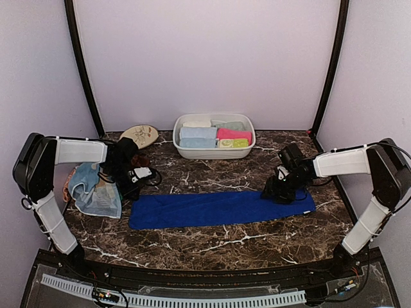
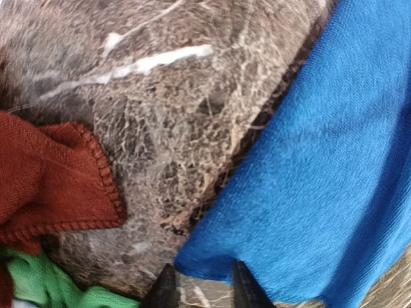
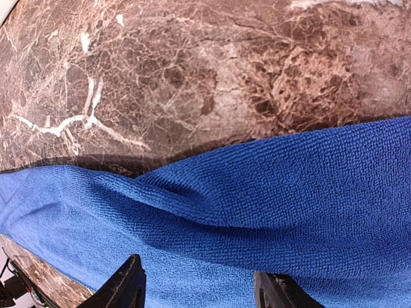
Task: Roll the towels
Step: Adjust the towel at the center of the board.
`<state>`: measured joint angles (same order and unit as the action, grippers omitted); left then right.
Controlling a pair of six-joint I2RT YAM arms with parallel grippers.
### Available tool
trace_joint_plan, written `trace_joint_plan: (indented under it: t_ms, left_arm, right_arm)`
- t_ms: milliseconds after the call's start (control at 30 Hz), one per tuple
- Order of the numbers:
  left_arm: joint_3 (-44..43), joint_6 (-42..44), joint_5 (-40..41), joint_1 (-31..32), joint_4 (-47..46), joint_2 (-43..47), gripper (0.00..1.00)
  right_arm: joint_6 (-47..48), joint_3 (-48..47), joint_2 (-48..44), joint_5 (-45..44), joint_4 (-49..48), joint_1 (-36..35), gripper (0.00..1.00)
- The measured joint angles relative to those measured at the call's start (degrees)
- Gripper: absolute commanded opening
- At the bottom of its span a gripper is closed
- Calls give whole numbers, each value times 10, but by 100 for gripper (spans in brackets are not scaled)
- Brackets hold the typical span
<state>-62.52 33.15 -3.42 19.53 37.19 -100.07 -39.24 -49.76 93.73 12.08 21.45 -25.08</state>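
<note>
My left gripper is at the corner of the towel, and a fold runs into that end of the towel. It should open and grab the towel's short edge nearer its middle (image 2: 297, 296).
A royal blue towel (image 1: 218, 208) lies flat as a long strip across the marble table; it also shows in the left wrist view (image 2: 321, 167) and the right wrist view (image 3: 257, 212). My left gripper (image 1: 138, 183) is open low over the towel's far left corner, with the corner just ahead of its tips (image 2: 204, 289). My right gripper (image 1: 279, 192) is part open and sits low over the towel's right end (image 3: 202, 289), where the cloth has a soft fold. A pile of loose towels (image 1: 96, 189) lies at the left, with rust-brown (image 2: 51, 173) and green (image 2: 45, 282) ones showing.
A white oval tub (image 1: 215, 153) at the back centre holds several rolled towels in light blue, pink and green. A cream leaf-pattern plate (image 1: 139, 135) lies at the back left, behind the left arm. Dark marble table (image 1: 212, 247) in front of the towel.
</note>
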Motion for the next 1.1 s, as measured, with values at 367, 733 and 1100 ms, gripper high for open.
trace_joint_plan:
  t_ms: [367, 733, 1100]
  left_arm:
    - [-45, 15, -75, -1, 48, 47, 50]
    - [-61, 17, -147, 40, 44, 6, 38]
    - [-18, 4, -63, 28, -8, -35, 28]
  right_arm:
    - [0, 0, 0, 2, -1, 0, 58]
    - [-1, 0, 0, 9, -2, 4, 58]
    - [-2, 0, 0, 9, -2, 4, 58]
